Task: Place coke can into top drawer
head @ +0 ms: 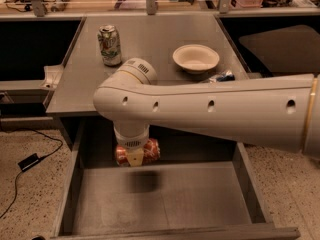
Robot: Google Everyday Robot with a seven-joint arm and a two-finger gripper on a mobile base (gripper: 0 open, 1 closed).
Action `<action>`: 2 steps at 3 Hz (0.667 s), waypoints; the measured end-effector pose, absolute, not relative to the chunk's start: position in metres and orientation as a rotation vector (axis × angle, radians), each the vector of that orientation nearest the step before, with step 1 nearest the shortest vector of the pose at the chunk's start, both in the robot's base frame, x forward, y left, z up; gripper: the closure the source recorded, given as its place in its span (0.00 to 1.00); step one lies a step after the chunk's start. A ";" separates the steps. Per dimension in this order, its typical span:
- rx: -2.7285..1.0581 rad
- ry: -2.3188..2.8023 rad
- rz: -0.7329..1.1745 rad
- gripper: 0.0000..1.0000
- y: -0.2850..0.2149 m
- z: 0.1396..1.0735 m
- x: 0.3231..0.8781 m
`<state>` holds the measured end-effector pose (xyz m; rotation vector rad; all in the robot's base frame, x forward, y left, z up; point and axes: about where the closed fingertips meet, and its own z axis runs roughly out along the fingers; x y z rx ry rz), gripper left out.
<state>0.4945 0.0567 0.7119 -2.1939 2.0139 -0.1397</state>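
Next, my gripper lets go of the coke can on the grey drawer's bottom toward the rear (150, 166), between the sides.
The coke can (150, 151), red-orange with white lettering, lies on its side in my gripper (135, 156), held above the rear of the open top drawer (165, 199). The gripper hangs straight down from the big white arm that crosses the view from the right, and its cream finger (135, 157) covers the can's middle. The can's shadow falls on the grey drawer floor just below. The drawer is pulled out toward the camera, with low side walls.
On the grey cabinet top (150, 39) stand a green-and-white can (109, 45) at the left and a cream bowl (196, 58) at the right, with a blue-and-silver object (222, 77) beside the arm. A cable and black adapter (27, 161) lie on the floor at the left.
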 end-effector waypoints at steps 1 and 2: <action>-2.185 2.031 -0.144 1.00 0.054 0.709 0.495; -2.183 2.063 -0.197 1.00 0.046 0.699 0.494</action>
